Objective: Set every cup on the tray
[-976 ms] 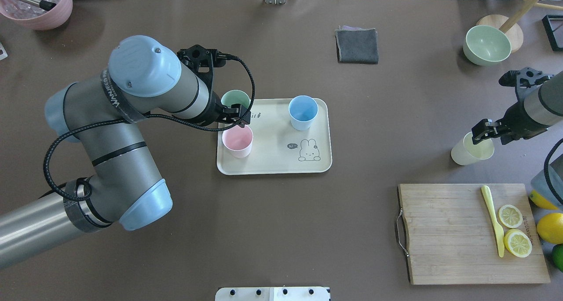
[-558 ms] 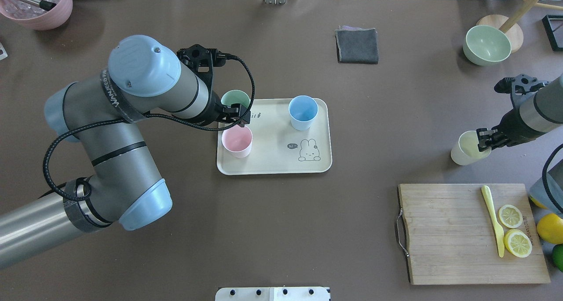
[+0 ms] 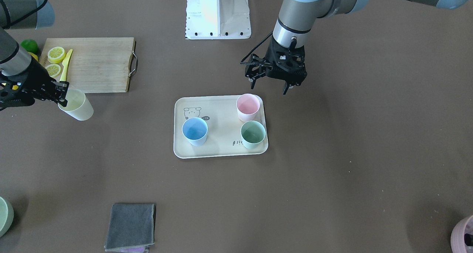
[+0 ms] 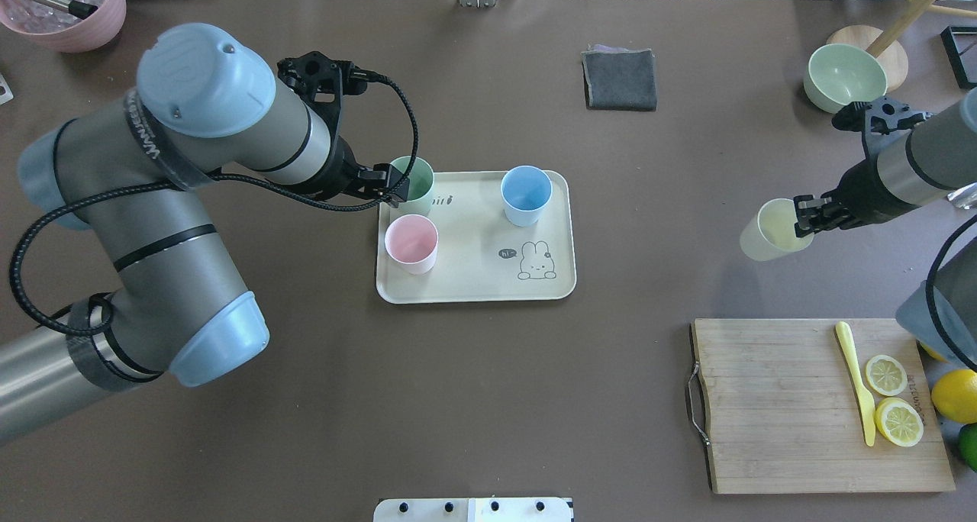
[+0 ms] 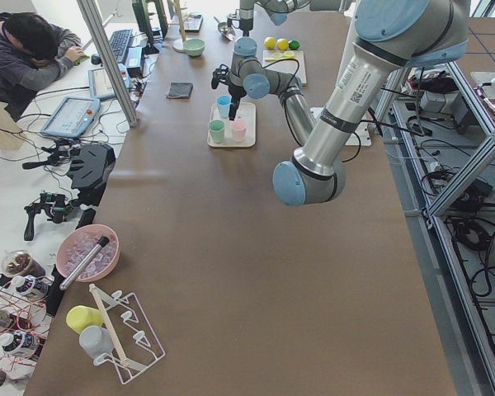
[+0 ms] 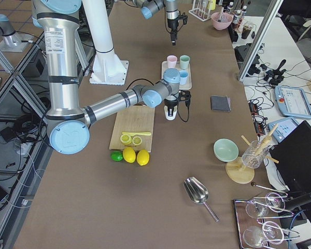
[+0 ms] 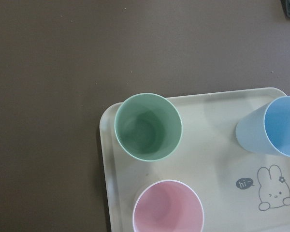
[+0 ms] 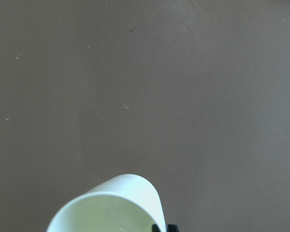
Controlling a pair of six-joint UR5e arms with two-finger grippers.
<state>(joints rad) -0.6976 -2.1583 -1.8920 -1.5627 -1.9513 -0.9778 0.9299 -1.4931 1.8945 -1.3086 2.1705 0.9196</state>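
Note:
The pale yellow cup will go down from my right gripper on the rabbit drawing [image 3: 193, 113] beside the light blue cup.
The cream tray [image 4: 473, 287] sits mid-table and holds the pink cup [image 4: 412, 241], the light blue cup [image 4: 526, 194] and the mint green cup [image 4: 413, 180]. They also show in the front view: tray [image 3: 221, 134], pink [image 3: 248, 105], blue [image 3: 194, 130], mint [image 3: 253, 133]. My left gripper [image 3: 268, 87] is open and empty, raised beside the tray's near-left corner. My right gripper [image 4: 803, 217] is shut on the rim of the pale yellow cup [image 4: 765, 237], which hangs tilted over the table well right of the tray. The right wrist view shows its rim [image 8: 111, 205].
A wooden cutting board [image 4: 771, 407] with lemon slices and a yellow knife lies at the near right, whole lemons [image 4: 954, 392] beside it. A sage-green bowl [image 4: 846, 77] stands far right, a grey cloth [image 4: 620, 78] at the far middle, a mauve pot [image 4: 65, 7] far left.
My left gripper drew back left, off the pink and mint cups. My right gripper closed on the yellow cup's rim and carried it left, toward the tray.

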